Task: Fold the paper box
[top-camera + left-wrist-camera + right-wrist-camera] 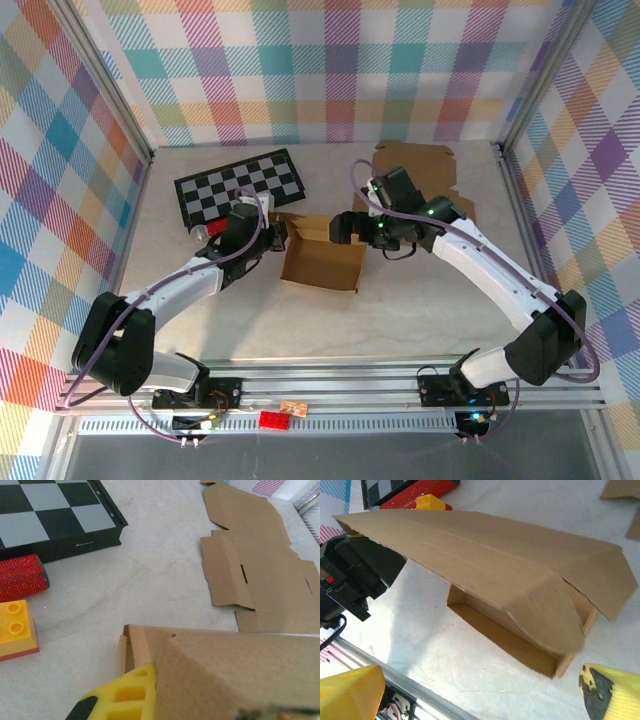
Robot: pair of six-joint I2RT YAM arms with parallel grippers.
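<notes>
The lid's side flap sticks out past the tray's end, so the right gripper needs to pinch the flap's crease [590, 562] and fold the flap inward before it closes the lid.
The brown paper box [322, 265] lies mid-table, its tray [520, 640] open and its long lid [485, 555] lifted over it. My left gripper [268, 235] is at the box's left end. In the left wrist view one yellow finger [125, 695] presses against the cardboard flap [235, 665], which hides the other finger. The lid's far end reaches that gripper's black body [355, 575]. My right gripper [345, 228] hovers at the box's back right corner, open [482, 680], with bare table between its yellow fingertips.
A black-and-white checkerboard [240, 187] lies at the back left. A red glittery object [22, 575] and a yellow brick [15, 627] sit in front of it. Another flat unfolded cardboard blank [415, 165] lies at the back right. Plaid walls surround the table.
</notes>
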